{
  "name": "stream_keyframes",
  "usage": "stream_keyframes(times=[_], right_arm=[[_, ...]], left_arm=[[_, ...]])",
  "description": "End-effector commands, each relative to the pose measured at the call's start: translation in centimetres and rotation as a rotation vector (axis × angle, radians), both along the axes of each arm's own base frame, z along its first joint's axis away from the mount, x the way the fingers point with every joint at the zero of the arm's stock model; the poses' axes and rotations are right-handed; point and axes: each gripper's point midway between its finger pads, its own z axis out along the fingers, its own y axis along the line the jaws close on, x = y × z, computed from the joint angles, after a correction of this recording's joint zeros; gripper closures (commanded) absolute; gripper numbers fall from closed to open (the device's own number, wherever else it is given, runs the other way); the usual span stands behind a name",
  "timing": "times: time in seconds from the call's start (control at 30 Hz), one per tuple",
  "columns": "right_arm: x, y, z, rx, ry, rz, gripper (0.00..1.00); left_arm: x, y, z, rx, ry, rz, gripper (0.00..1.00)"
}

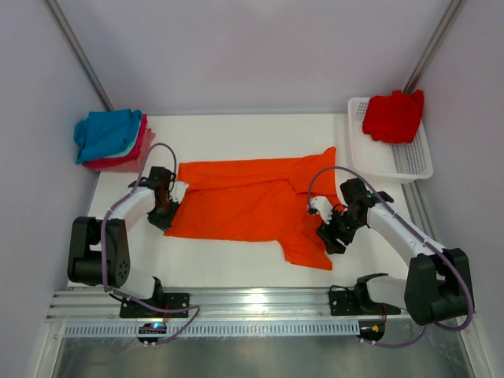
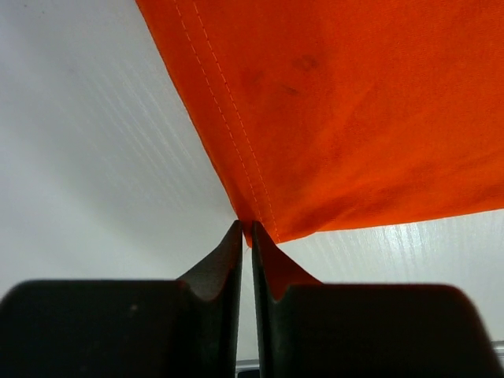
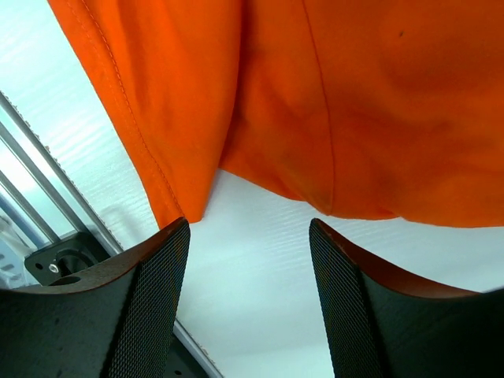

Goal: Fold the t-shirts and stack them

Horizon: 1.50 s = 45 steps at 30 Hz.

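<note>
The orange t-shirt's hem corner is pinched only at its tip by my left gripper, so I will open that gripper and grip the cloth further in before folding [image 2: 272,204].
A bright orange t-shirt [image 1: 252,206] lies spread on the white table, partly folded over itself. My left gripper [image 1: 165,216] is shut on the shirt's near-left hem corner [image 2: 250,228]; the orange cloth [image 2: 339,110] stretches away from the fingertips. My right gripper [image 1: 328,236] is open and empty just off the shirt's near-right sleeve [image 3: 157,118], fingers [image 3: 157,276] over bare table. A stack of folded teal, blue and pink shirts [image 1: 110,138] sits at the far left. A red shirt [image 1: 394,116] lies in the basket.
A white plastic mesh basket [image 1: 409,161] stands at the far right. Grey walls close in on both sides. A metal rail [image 1: 252,303] runs along the near table edge and shows in the right wrist view [image 3: 47,197].
</note>
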Motion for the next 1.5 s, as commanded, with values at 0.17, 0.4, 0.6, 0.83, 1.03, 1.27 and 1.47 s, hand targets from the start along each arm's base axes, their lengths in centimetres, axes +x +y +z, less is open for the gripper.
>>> stream_keyframes(times=[0.17, 0.4, 0.6, 0.83, 1.03, 1.27, 1.47], right_arm=[[-0.1, 0.8, 2.7, 0.016, 0.008, 0.150, 0.33], [-0.8, 0.8, 2.2, -0.015, 0.034, 0.182, 0.33], [-0.9, 0.9, 1.8, -0.036, 0.029, 0.195, 0.33], [-1.3, 0.8, 1.1, -0.067, 0.043, 0.214, 0.33], [-1.3, 0.6, 0.9, -0.085, 0.045, 0.219, 0.33], [-1.4, 0.6, 0.7, -0.092, 0.054, 0.225, 0.33], [-1.7, 0.7, 0.6, -0.099, 0.083, 0.242, 0.33]], left_arm=[[0.8, 0.0, 0.6, 0.003, -0.013, 0.010, 0.80], [0.9, 0.1, 0.3, 0.010, -0.006, 0.017, 0.64], [0.8, -0.6, 0.1, -0.027, 0.025, -0.001, 0.68], [0.7, -1.3, -0.2, -0.069, 0.053, -0.017, 0.68], [0.7, -1.4, -0.5, -0.070, 0.078, -0.026, 0.70], [0.3, -1.3, -0.5, -0.070, 0.095, -0.024, 0.88], [0.3, -1.3, -0.5, -0.071, 0.100, -0.024, 0.98]])
